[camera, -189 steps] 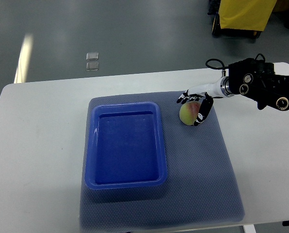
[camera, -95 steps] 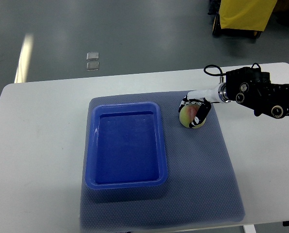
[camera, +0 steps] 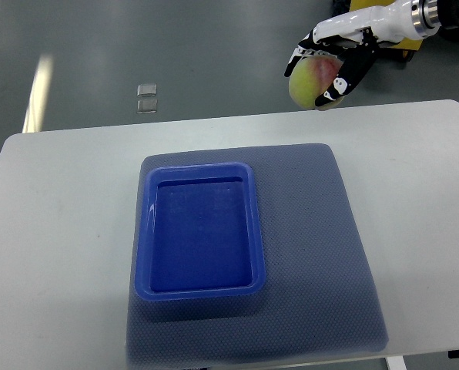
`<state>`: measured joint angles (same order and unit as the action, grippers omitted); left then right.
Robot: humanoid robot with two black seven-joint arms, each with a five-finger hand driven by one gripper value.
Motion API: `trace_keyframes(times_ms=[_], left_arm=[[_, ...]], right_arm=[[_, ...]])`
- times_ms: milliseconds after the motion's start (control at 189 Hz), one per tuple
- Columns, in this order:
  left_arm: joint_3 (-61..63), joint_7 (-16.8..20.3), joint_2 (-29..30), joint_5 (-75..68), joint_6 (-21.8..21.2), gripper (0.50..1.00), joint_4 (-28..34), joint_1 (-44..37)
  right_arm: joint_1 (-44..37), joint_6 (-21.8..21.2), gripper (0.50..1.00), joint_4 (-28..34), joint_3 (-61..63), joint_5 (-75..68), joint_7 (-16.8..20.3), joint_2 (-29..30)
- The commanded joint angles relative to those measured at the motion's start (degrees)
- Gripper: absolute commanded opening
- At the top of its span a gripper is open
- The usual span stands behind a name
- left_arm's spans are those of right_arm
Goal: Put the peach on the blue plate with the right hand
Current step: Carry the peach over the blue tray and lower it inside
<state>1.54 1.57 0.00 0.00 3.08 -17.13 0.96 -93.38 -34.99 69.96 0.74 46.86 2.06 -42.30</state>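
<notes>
I should release the peach, now held high above the table, from my right gripper just beyond the middle of the blue plate (camera: 189, 213), toward its far rim.
My right hand (camera: 330, 65) comes in from the upper right and is shut on the peach (camera: 313, 82), a yellow-green and red fruit. It holds the peach high above the table, near the far edge. The blue plate (camera: 145, 231), a deep rectangular blue tray, sits empty on the grey mat (camera: 322, 247), to the lower left of the peach. The left arm is not in view.
The white table (camera: 52, 231) carries the mat and tray. A yellow cart (camera: 391, 48) stands on the floor behind my right hand. Two small clear squares (camera: 146, 98) lie on the floor beyond the table.
My right hand closed on the peach on the mat and lifted it high, up and slightly toward the far edge. The tray has not moved.
</notes>
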Motion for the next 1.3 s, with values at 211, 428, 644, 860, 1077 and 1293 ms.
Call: trace_keyframes(times_ms=[211,428,644,860,1077,1293], left_arm=[[0.0,0.0,0.0,0.0,0.0,1.0,-0.4,0.1],[0.0,0.0,0.0,0.0,0.0,1.0,-0.4,0.1],[0.0,0.0,0.0,0.0,0.0,1.0,-0.5,0.1],[0.0,0.0,0.0,0.0,0.0,1.0,-0.4,0.1],[0.0,0.0,0.0,0.0,0.0,1.0,-0.4,0.1],[0.0,0.0,0.0,0.0,0.0,1.0,-0.4,0.1]], right_arm=[[-0.3,3.2,0.5,0.4,0.1,-3.4,0.1,4.9],[3.3,7.8,0.5,-3.0,-0.8,-5.7,0.0,16.7],[9.9,9.9,0.5,-10.6,-1.2,-4.8,0.0,29.3],[16.6,11.1,0.5,-17.7,-1.2,-0.9,0.0,40.3],[20.6,12.0,0.5,-21.6,-1.2,3.2,0.0,42.3],[22.1,12.1,0.5,-22.5,-1.4,5.9,0.0,42.3]])
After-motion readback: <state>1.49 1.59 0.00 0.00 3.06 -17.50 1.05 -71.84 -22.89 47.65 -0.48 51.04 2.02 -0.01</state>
